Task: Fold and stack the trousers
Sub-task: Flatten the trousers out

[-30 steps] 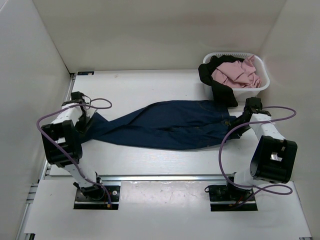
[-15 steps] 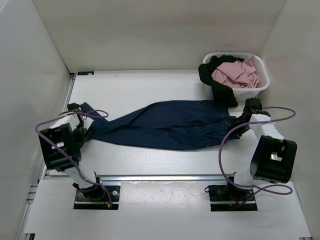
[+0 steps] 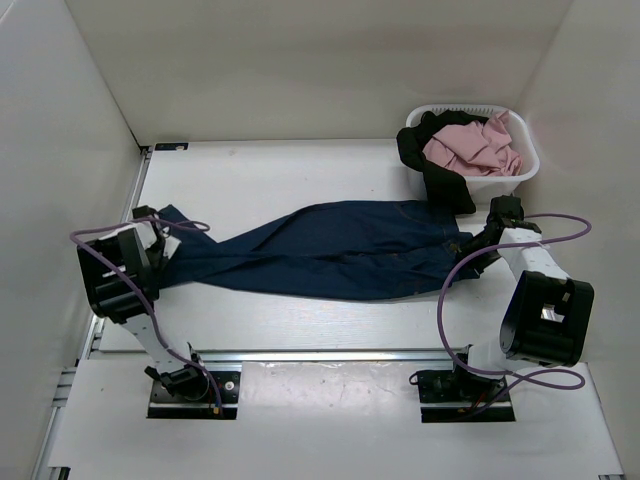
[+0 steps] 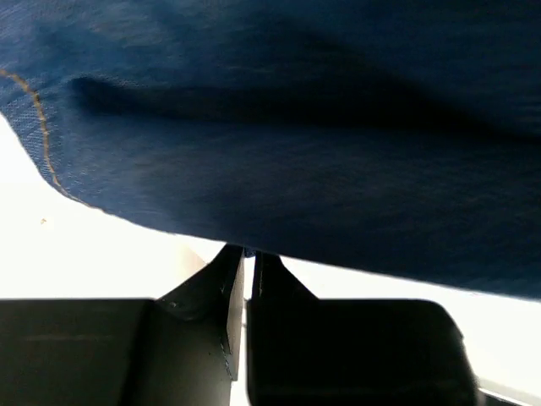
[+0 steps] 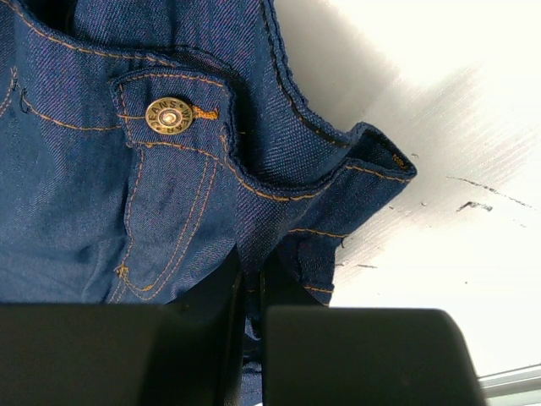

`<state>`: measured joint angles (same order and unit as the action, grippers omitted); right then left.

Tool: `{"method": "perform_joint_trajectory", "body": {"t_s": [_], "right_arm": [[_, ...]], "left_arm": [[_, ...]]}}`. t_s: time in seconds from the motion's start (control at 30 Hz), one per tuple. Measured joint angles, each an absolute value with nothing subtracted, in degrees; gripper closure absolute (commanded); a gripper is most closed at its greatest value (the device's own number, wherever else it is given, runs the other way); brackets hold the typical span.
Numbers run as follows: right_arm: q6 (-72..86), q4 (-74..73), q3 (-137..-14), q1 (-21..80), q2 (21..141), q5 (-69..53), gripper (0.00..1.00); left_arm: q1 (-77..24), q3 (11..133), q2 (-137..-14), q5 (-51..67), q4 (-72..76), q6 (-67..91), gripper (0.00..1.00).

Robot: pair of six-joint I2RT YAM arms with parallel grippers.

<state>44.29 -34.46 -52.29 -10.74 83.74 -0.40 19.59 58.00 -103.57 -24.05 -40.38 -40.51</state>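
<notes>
I should release the waistband from my right gripper on the bare white table [image 3: 490,309] just behind the front metal rail.
The dark navy trousers [image 3: 340,250] lie stretched out across the table, waist to the right and leg ends to the left. My left gripper [image 3: 160,228] is at the leg end. In the left wrist view it [image 4: 249,252] is shut, pinching the lower edge of the denim [image 4: 296,127]. My right gripper [image 3: 470,246] is at the waist. The right wrist view shows it [image 5: 252,264] shut on the waistband fabric [image 5: 279,211], just below the metal button [image 5: 167,116].
A white basket [image 3: 528,168] stands at the back right, holding a pink cloth [image 3: 470,145]. A black garment [image 3: 440,180] hangs over its front rim onto the table near the trousers' waist. White walls enclose the table on three sides.
The left arm has swung left and lower, and its gripper is shut on the leg end. The leg end now reaches further left. The right arm has not moved.
</notes>
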Motion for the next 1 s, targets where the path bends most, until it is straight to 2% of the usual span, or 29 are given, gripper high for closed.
{"method": "perform_joint_trajectory", "body": {"t_s": [0.27,0.43,0.63,0.83,0.9,0.93,1.0], "right_arm": [[43.81,-35.07,-52.4,-10.74,83.74,-0.47,1.0],[41.15,-39.4,-55.02,-10.68,82.81,-0.58,1.0],[38.81,-44.56,-56.27,-10.09,75.2,-0.1,1.0],[40.14,-43.59,-46.11,-13.67,68.62,1.48,1.0],[40.66,-42.98,-40.53,-17.21,68.2,1.19,0.89],[40.97,-42.89,-38.39,-18.72,68.23,0.93,0.74],[41.65,-43.07,-34.68,-21.61,68.23,0.6,0.55]], "left_arm": [[25.43,58.98,-101.54,-18.52,-39.59,-41.58,0.86],[30.68,58.89,-93.1,-14.92,-39.9,-46.96,0.86],[39.03,57.78,-85.45,-13.02,-41.82,-52.29,0.86],[42.3,48.1,-84.2,-12.86,-42.54,-54.94,0.86],[43.24,45.04,-84.23,-12.91,-42.89,-55.42,0.86],[43.72,43.64,-84.23,-12.93,-42.85,-55.72,0.86],[44.62,41.45,-84.23,-13.15,-42.85,-56.58,0.86]]}}
